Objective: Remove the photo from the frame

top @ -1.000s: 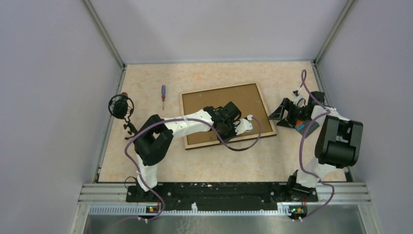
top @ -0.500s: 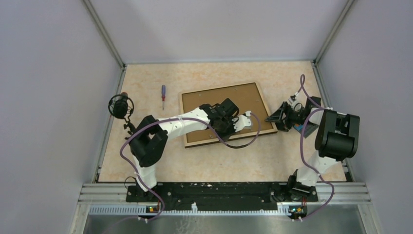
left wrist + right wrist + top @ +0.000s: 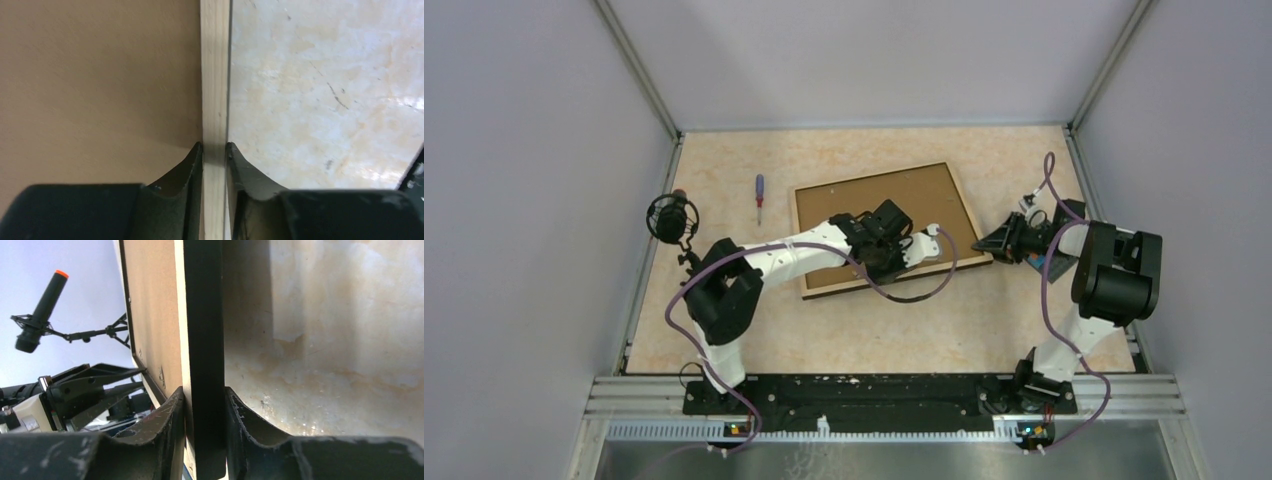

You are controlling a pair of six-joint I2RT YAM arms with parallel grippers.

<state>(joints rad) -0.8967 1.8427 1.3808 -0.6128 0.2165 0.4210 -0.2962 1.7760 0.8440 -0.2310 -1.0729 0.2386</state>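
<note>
My left gripper, pointing down over the frame's pale rim, should open, tilt, and grip the frame's black side (image 3: 839,291) from the front before lifting.
The frame (image 3: 894,205) lies back up on the table, its brown board facing the top camera, so the photo is hidden. My left gripper (image 3: 922,254) points down over the frame's near edge. In the left wrist view its jaws (image 3: 214,146) are closed on the pale rim (image 3: 215,75) and grip it. The brown board (image 3: 100,75) fills the left of that view. At the frame's near right corner my right gripper (image 3: 986,243) is shut on the frame. The black edge (image 3: 202,340) is pinched between its fingers (image 3: 204,390).
A small screwdriver (image 3: 759,198) lies left of the frame. A microphone on a stand (image 3: 672,218) sits at the table's left edge and also shows in the right wrist view (image 3: 40,310). Grey walls close in the back and both sides.
My right gripper came in from the right and closed on the frame's corner. The left jaws have stayed shut on the rim. The frame has shifted slightly away from the arms.
</note>
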